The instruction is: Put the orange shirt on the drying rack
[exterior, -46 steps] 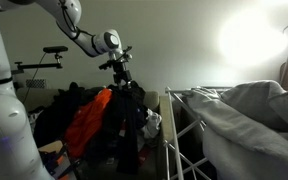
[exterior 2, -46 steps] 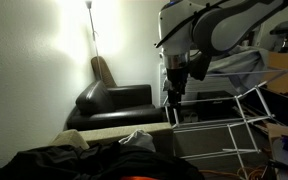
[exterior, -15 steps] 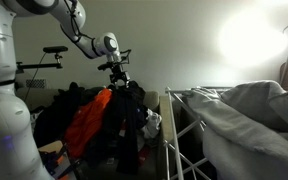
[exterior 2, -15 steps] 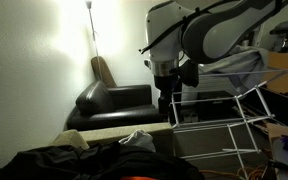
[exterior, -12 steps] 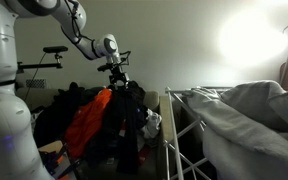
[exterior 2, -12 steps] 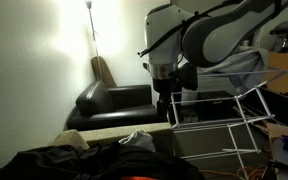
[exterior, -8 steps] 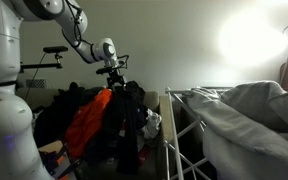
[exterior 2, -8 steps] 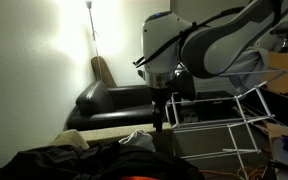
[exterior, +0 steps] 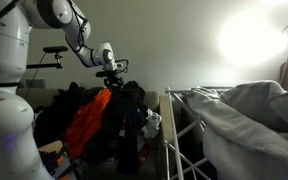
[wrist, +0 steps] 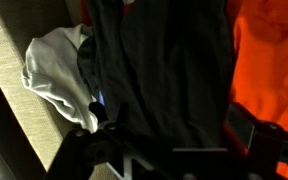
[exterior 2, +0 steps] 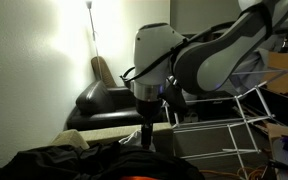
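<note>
The orange shirt lies beside the dark garment at the top of the heap, and my gripper will close on the orange shirt's edge point(exterior: 103, 95) point(wrist: 248, 88) there.
The orange shirt point(exterior: 88, 120) lies in a heap of dark clothes point(exterior: 124, 115), just below my gripper point(exterior: 112, 82). In the wrist view the orange shirt point(wrist: 269, 60) fills the right side, next to a dark garment point(wrist: 164, 65). My gripper point(wrist: 181, 128) is open and empty, its jaws wide apart over the dark garment, with the right finger point(wrist: 242, 126) at the orange shirt's edge. The drying rack point(exterior: 182, 140) stands to the right of the heap and also shows in an exterior view point(exterior 2: 229, 120). My gripper point(exterior 2: 147, 135) hangs low over the dark heap there.
A grey sheet point(exterior: 244, 115) is draped over the rack. A white cloth point(wrist: 56, 70) lies left of the dark garment on a beige surface point(wrist: 24, 110). A black armchair point(exterior 2: 109, 105) and a floor lamp point(exterior 2: 92, 30) stand by the wall.
The arm has swung across the clothes heap and lowered, bringing the gripper down over the dark clothes beside the orange shirt.
</note>
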Action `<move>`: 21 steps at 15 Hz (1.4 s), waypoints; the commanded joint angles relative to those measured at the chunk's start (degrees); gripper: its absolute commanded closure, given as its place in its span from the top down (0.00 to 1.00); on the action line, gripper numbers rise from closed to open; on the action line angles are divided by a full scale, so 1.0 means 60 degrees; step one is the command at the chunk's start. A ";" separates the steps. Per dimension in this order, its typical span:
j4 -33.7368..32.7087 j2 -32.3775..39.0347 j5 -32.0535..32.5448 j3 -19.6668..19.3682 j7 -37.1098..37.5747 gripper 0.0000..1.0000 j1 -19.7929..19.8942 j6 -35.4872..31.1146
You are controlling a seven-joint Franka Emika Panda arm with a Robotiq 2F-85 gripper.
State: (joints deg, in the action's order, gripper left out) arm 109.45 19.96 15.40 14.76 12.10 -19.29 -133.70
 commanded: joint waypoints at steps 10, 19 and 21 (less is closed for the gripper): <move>-0.1214 0.1206 -0.1754 0.0630 -0.2391 1.00 -0.0293 0.0072; -0.1209 0.1533 -0.1712 0.0882 -0.3121 1.00 -0.0603 -0.0023; -0.1167 0.1586 -0.1669 0.0906 -0.3330 1.00 -0.0598 -0.0051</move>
State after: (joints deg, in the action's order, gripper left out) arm 102.70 28.86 6.38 19.87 -4.20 -22.95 -134.15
